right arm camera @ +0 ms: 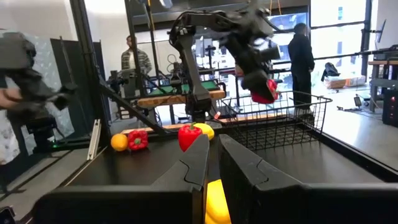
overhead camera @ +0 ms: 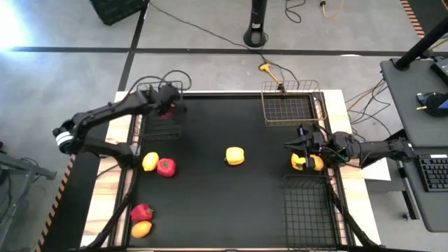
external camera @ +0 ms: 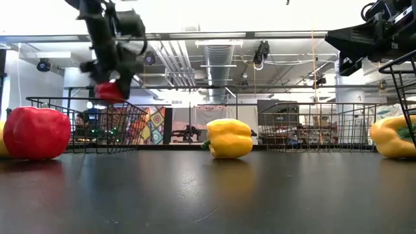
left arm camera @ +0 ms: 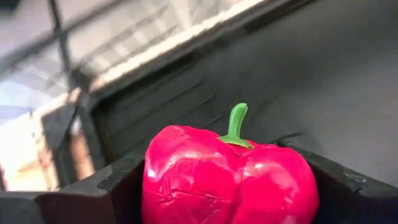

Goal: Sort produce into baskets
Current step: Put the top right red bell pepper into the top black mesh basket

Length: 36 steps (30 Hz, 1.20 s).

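Note:
The robot's left gripper should release the red bell pepper on the middle of the far black wire basket's bottom [overhead camera: 162, 116]. The pepper is now just above that basket's rim.
My left gripper [overhead camera: 166, 101] is shut on a red bell pepper [overhead camera: 166, 111] over the black wire basket [overhead camera: 150, 91] at the table's far left; the low view shows the pepper [external camera: 110, 91] just above the basket's rim [external camera: 78, 123]. My right gripper [overhead camera: 297, 146] is shut and empty, hovering above a yellow pepper [overhead camera: 299, 163] and an orange fruit [overhead camera: 317, 164] that lie on the table at the right. Another yellow pepper [overhead camera: 234, 155] lies at the table's middle. The tan basket [overhead camera: 266, 105] stands at the far right, and a second black basket [overhead camera: 308, 210] at the near right. My left gripper pinches the red pepper by its two opposite sides [left arm camera: 152, 180] between its two fingers [left arm camera: 115, 183]. The fingers come from above, pointing down. The green stem [left arm camera: 236, 121] points away from the wrist. The pepper is lifted clear, above the basket.
A yellow-orange fruit [overhead camera: 150, 162] and a red pepper [overhead camera: 166, 168] lie at the left; another red pepper [overhead camera: 141, 211] and an orange fruit [overhead camera: 141, 229] lie at the near left. People stand in the room beyond the table [right arm camera: 303, 56].

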Available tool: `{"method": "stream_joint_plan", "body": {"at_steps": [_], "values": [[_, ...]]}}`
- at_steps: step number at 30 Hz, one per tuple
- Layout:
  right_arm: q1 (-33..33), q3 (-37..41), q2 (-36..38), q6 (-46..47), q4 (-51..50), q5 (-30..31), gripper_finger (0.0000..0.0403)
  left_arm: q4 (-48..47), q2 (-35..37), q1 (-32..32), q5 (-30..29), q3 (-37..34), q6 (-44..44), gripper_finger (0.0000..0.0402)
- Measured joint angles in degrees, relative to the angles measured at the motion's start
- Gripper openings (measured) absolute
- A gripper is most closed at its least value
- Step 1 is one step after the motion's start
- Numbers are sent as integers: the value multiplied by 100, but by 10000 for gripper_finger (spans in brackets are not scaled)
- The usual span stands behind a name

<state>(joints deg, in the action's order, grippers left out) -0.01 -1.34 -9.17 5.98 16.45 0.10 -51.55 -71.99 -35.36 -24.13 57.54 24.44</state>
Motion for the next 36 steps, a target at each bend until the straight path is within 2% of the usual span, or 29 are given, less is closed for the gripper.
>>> {"method": "stream_joint_plan", "body": {"at_steps": [2, 4, 11, 18, 22, 28, 36], "values": [[0, 0, 0, 0, 2, 0, 29, -148, -165, -394, 103, -2, -182, 291], [0, 0, 0, 0, 2, 0, 29, -123, -290, -633, 191, 2, -850, 291], [0, 0, 0, 0, 2, 0, 29, -187, -609, -784, 293, 87, -2592, 291], [-2, 0, 0, -2, 2, 0, 29, -160, -1171, -926, 293, 83, -2981, 290], [0, 0, 0, -2, 2, 0, 29, 15, -1499, -1242, 773, 81, -3256, 290], [0, 0, 0, -1, 2, 0, 29, 51, -1799, -1716, 880, 60, -3649, 290], [-2, 0, 0, 0, 2, 0, 29, 306, -2177, -1804, 1318, -37, -3720, 290]]}}
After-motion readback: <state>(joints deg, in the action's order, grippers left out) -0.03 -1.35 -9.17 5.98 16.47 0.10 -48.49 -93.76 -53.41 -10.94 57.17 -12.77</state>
